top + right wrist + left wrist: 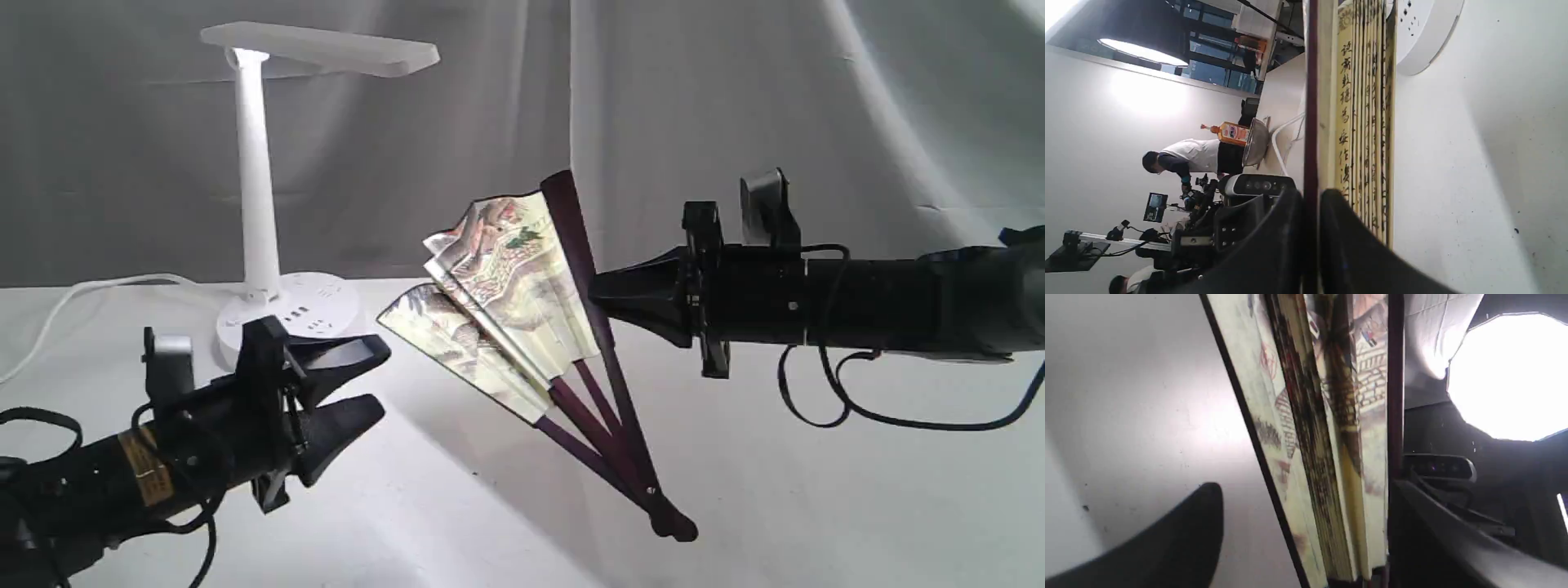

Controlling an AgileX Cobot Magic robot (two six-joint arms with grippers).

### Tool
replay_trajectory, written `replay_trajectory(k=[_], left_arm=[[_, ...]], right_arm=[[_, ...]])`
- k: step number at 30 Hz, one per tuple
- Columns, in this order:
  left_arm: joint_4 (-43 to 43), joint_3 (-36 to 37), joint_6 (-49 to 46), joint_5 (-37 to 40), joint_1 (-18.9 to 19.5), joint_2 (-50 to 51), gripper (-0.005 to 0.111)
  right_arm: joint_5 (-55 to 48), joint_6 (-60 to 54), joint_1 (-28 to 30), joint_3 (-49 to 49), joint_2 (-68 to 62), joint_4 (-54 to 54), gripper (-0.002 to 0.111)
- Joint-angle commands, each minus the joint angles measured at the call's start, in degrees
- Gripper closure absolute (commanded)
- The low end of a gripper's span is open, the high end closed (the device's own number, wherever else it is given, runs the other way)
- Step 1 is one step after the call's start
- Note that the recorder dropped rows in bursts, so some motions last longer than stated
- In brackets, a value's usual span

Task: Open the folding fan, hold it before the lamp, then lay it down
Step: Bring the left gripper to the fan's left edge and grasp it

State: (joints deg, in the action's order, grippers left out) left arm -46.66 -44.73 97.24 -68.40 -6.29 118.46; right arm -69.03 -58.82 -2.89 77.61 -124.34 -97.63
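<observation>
The robot's left gripper will next move to the painted leaf's free edge (415, 334), close to the leaf's outer corner, and close on the folding fan there.
The folding fan (498, 302) stands partly open over the middle of the table, its painted leaf fanned to the left and its pivot low by the tabletop. My right gripper (594, 296) is shut on the dark maroon guard at the fan's right edge; the right wrist view shows both fingers (1278, 237) pinching that guard (1311, 102). My left gripper (380, 376) is open, just left of and below the leaf's free edge, with nothing between its fingers. In the left wrist view the fan (1306, 416) fills the space ahead of that gripper (1306, 488). The lamp (257, 171) stands at the back left.
The lamp's round base (287, 314) and white cord (82, 292) lie behind my left arm. A grey cloth backdrop (735, 98) hangs behind the white table (816, 506). A bright studio light (1511, 375) shows in the left wrist view.
</observation>
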Motion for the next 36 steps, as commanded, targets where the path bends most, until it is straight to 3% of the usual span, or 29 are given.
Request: replay_trajectory(k=[1,11,18,28,36], left_arm=[[1.3,-2.7,2.0,-0.7,-0.8,3.0,0.048],[5.6,-10.9,3.0,-0.5,-4.7,8.5,0.048],[9.1,-15.6,3.2,0.7,-4.9,9.9,0.048],[8.0,-16.2,5.1,2.7,-5.0,13.2,0.048],[13.0,-16.3,5.1,2.3,-5.0,13.6,0.048]], right_arm=[[-0.9,0.3,0.0,-0.2,0.4,-1.6,0.108],[-0.9,0.5,0.0,-0.2,0.4,-1.8,0.108],[-0.9,0.7,0.0,-0.2,0.4,-1.8,0.108],[-0.9,0.8,0.0,-0.2,0.6,-2.2,0.108],[-0.9,0.8,0.0,-0.2,0.6,-2.2,0.108]])
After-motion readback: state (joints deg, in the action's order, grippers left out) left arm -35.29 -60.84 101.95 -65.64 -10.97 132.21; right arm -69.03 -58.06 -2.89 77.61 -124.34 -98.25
